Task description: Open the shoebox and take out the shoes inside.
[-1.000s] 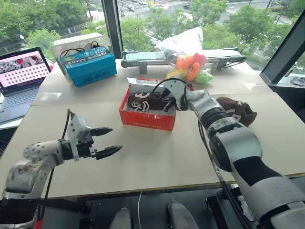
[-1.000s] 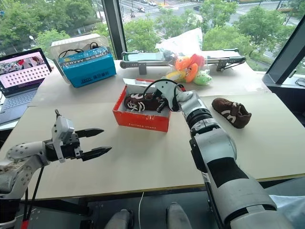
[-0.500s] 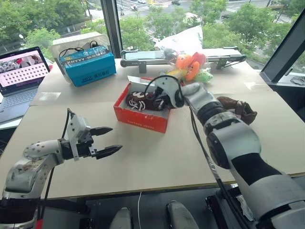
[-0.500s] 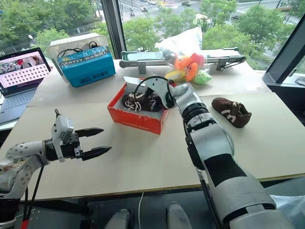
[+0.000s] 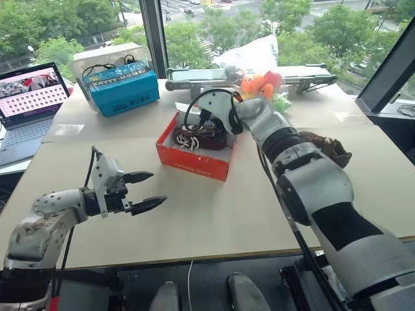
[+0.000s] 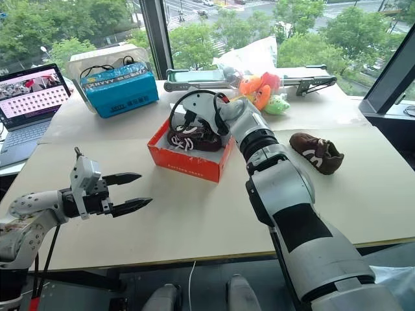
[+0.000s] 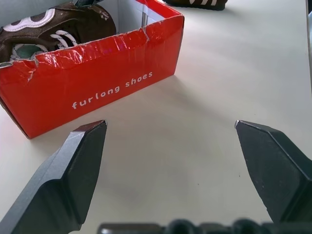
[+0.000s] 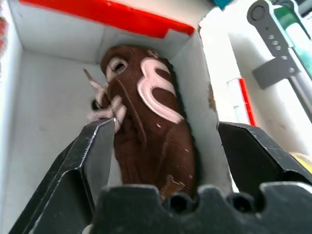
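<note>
My right gripper will bring both fingers inside and grip the shoe by its scuffed end (image 8: 170, 183), since its fingers straddle the shoebox's side along with the shoe.
The red shoebox (image 5: 191, 165) stands open in the middle of the table, lettered "furlong shoes" on its side (image 7: 97, 87). One dark brown shoe (image 8: 151, 122) with white markings lies inside on the white floor. My right gripper (image 6: 189, 123) hovers just above it, open, a finger on either side of the shoe and nothing gripped. The other shoe (image 6: 316, 152) lies on the table to the right of the box. My left gripper (image 5: 155, 189) hangs open and empty over the table, in front and to the left of the box.
At the back left stands a blue box with cables (image 5: 121, 87), and a laptop (image 5: 29, 97) sits at the far left. Orange-green plush toys (image 5: 259, 87), a plastic bag (image 5: 256, 55) and a long grey tool (image 5: 194, 76) lie behind the shoebox.
My right gripper has gone from shut to open. It has risen and moved left over the box, and the shoe stays inside. The box slid slightly left. My left arm kept still.
</note>
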